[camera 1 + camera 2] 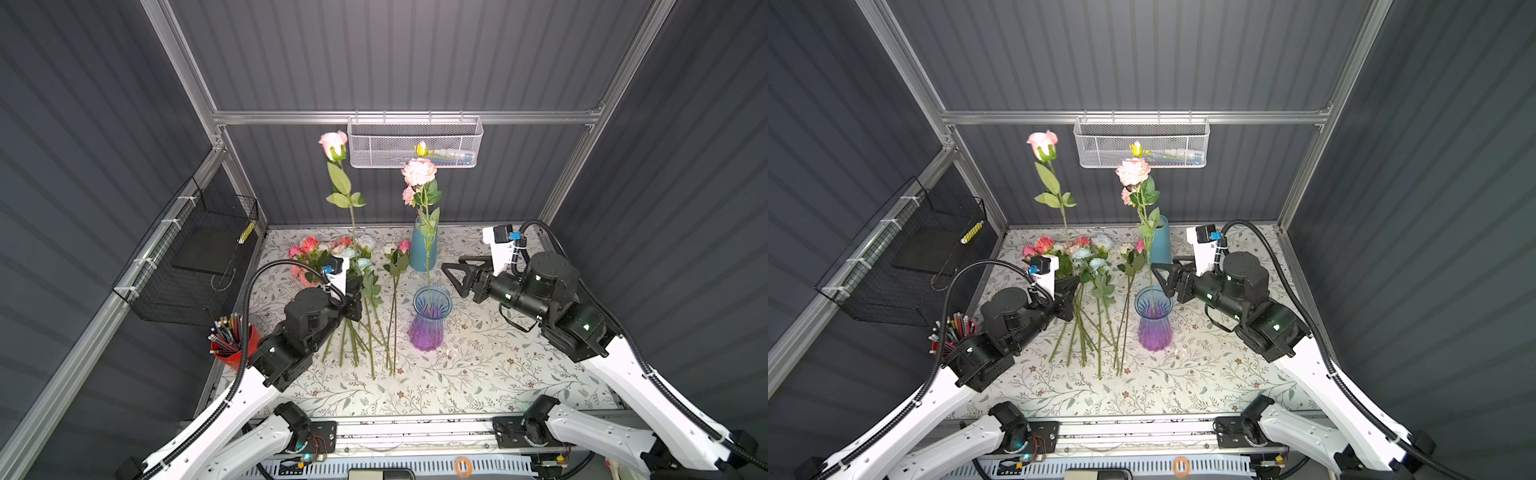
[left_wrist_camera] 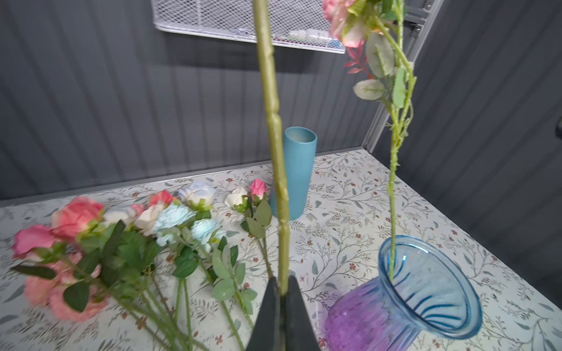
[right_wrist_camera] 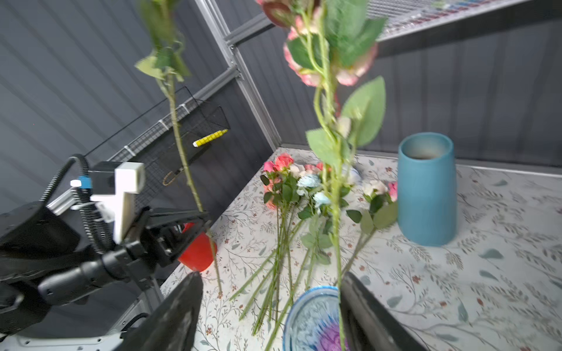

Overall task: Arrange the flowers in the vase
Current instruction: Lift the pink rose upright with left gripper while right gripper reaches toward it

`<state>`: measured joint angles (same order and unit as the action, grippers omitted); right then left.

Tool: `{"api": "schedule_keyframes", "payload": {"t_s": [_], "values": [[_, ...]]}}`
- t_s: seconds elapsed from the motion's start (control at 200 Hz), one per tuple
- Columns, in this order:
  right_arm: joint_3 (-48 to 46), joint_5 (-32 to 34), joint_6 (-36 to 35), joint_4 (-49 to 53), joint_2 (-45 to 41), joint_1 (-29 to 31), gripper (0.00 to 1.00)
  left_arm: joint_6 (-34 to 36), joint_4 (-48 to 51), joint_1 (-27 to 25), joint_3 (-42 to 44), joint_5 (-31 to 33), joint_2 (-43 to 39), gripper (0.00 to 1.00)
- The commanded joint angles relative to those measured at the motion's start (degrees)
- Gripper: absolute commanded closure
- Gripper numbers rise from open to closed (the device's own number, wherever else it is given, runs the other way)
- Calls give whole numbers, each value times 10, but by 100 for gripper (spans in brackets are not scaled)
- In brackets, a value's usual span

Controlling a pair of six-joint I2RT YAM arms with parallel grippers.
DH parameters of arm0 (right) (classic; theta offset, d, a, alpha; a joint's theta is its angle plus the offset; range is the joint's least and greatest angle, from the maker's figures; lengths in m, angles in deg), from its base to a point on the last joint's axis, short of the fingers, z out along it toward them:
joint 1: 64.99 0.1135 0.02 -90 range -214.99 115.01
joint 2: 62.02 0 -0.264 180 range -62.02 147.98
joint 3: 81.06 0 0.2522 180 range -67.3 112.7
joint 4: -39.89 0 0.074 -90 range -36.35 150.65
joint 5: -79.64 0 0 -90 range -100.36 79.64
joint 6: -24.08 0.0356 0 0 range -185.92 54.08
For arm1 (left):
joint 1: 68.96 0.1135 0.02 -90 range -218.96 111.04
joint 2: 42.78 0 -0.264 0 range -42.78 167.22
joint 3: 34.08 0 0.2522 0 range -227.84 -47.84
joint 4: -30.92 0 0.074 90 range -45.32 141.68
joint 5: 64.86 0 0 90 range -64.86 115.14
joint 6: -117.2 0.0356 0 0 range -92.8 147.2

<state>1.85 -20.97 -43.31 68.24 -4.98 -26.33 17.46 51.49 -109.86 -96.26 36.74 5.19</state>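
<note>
The robot's right gripper should close on the stem (image 1: 353,228) (image 3: 175,108) just under the leaves of the tall pink rose, above the left gripper's hold.
The blue-and-purple glass vase (image 1: 430,320) (image 2: 419,304) stands mid-table. Ruffled pink blooms and a yellow bud stand upright in it. My right gripper (image 1: 451,279) (image 3: 270,282) is open just above the vase rim, and the flowers' stem (image 3: 334,197) runs close beside one finger. My left gripper (image 1: 355,291) (image 2: 282,282) is shut on the stem (image 2: 273,136) of a tall pink rose (image 1: 333,145), held upright to the left of the vase. The other flowers (image 1: 353,257) (image 2: 170,225), pink, coral, white and pale blue, lie in a bunch on the table behind and under the left gripper.
A teal cylinder vase (image 1: 424,249) stands behind the glass one. A red cup of pencils (image 1: 228,345) sits at the left table edge, beside a black wire basket (image 1: 195,257) on the left wall. A white mesh basket (image 1: 415,141) hangs on the back wall.
</note>
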Motion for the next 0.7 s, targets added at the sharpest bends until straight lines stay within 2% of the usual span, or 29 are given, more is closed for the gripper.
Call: {"api": "schedule_keyframes", "payload": {"t_s": [0.0, 0.13, 0.375, 0.585, 0.695], "values": [[76, -43, -51, 6, 45, 25, 30, 25, -47, -4, -33, -74, 12, 100], [156, -51, -65, 32, 118, 50, 35, 17, -41, -16, -50, -98, 38, 100], [280, -64, -25, 59, 240, 60, 39, -3, -25, -23, -55, -129, 44, 100], [323, -80, -10, 48, 302, 65, 39, -4, -16, -25, -44, -131, 35, 100], [344, -107, -7, 47, 321, 70, 44, -3, -11, -25, -42, -130, 33, 100]]}}
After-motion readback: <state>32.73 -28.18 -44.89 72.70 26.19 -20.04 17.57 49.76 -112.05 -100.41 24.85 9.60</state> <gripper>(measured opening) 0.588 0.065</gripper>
